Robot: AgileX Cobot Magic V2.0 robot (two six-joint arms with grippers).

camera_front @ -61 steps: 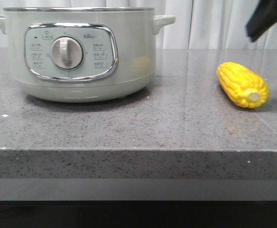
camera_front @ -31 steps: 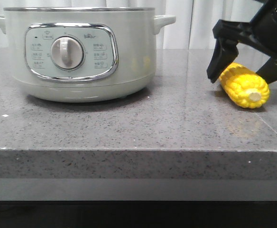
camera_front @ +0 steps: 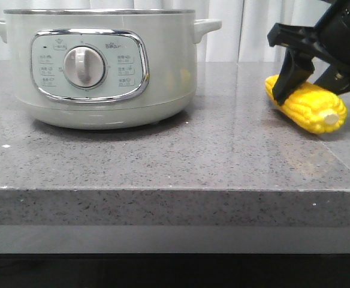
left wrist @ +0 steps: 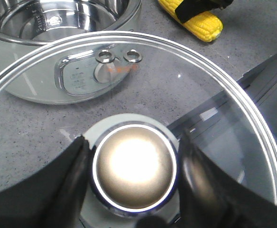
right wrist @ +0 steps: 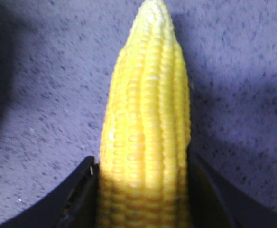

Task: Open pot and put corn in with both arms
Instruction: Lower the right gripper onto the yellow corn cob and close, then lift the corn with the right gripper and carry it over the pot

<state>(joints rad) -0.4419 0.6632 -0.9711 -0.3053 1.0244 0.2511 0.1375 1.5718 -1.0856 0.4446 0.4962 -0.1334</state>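
The robot's right gripper needs to release the yellow corn inside the open pale grey-green pot [camera_front: 118,12], close to the middle of its steel bottom.
The pale grey-green pot [camera_front: 103,66] stands at the left of the counter. In the left wrist view it is open, its steel inside [left wrist: 58,19] bare. My left gripper [left wrist: 134,167] is shut on the round metal knob of the glass lid [left wrist: 233,95], holding the lid above the counter in front of the pot. It is out of the front view. The yellow corn [camera_front: 310,108] lies at the right, stub end toward the front. My right gripper [camera_front: 307,93] is shut on the corn [right wrist: 148,133], a black finger [right wrist: 81,194] pressing each side.
The grey speckled counter ends in a front edge [camera_front: 175,189] close to the camera. White curtains [camera_front: 253,30] hang behind. Bare counter lies between the pot and the corn. The pot's side handle [camera_front: 208,27] sticks out toward the corn.
My right gripper came down from the upper right, straddled the corn with open jaws, then closed on it. The corn has turned slightly, its far end swinging left and its stub end right.
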